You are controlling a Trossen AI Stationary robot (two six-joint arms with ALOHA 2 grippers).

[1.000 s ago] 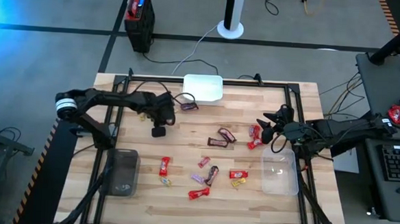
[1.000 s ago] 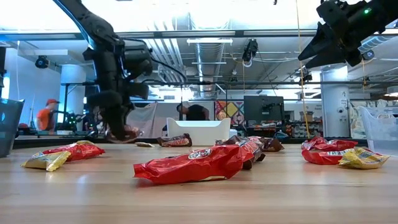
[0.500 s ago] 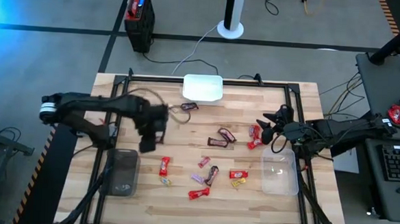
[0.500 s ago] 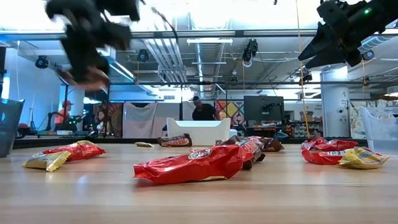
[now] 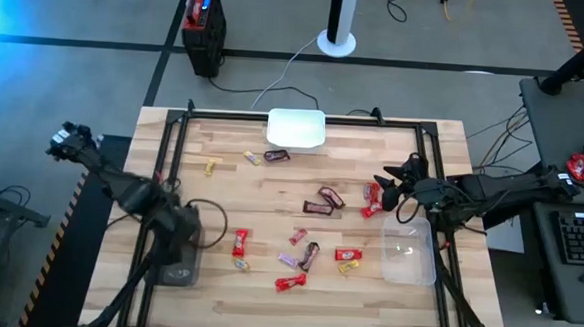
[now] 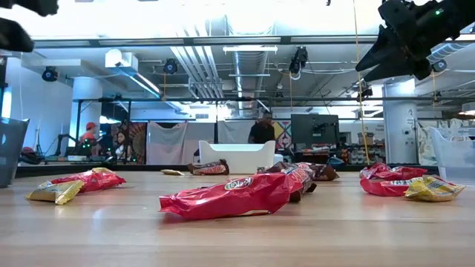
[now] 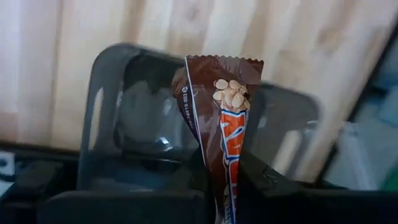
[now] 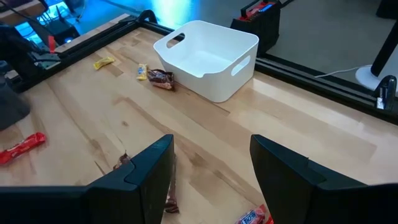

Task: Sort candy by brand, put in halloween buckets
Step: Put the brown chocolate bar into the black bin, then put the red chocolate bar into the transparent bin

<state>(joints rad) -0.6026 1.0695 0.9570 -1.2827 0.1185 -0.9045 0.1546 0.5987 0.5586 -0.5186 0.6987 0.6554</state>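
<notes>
I need to next close my right gripper on the long sides of the red candy [image 5: 347, 255] between the clear bin and a brown candy, beside a yellow candy.
My left gripper [image 5: 183, 228] is above the dark grey bin [image 5: 174, 266] at the table's near left, shut on a brown candy [image 7: 222, 118]. In the left wrist view the bin [image 7: 109, 106] lies beyond that candy. My right gripper [image 5: 383, 185] is open and hovers at the table's right, beside red candies [image 5: 373, 196]. Its fingers [image 8: 149, 168] stand apart with nothing between them. Red, brown and yellow candies lie flat around the table's middle [image 5: 310, 253]. The white bin [image 5: 296, 128] sits at the far edge, the clear bin [image 5: 409, 252] at the near right. My left gripper pinches the brown candy by one end [image 7: 227, 190] between its two fingers, coming from above and pointing down. The rest of the wrapper sticks out past the fingertips, lengthwise along them. It is lifted clear and hangs over the dark grey bin.
A brown candy [image 5: 277, 156] and two yellow ones [image 5: 212, 165] lie near the white bin. A black-and-red box [image 5: 203, 19] stands on the floor beyond the table. A black frame [image 5: 174, 127] runs along the table's edges. People show in the room behind [image 6: 261, 127].
My left arm has swung from the far middle of the table toward the near left edge, carrying the brown candy up and over to above the dark grey bin. It has left the middle of the low view.
</notes>
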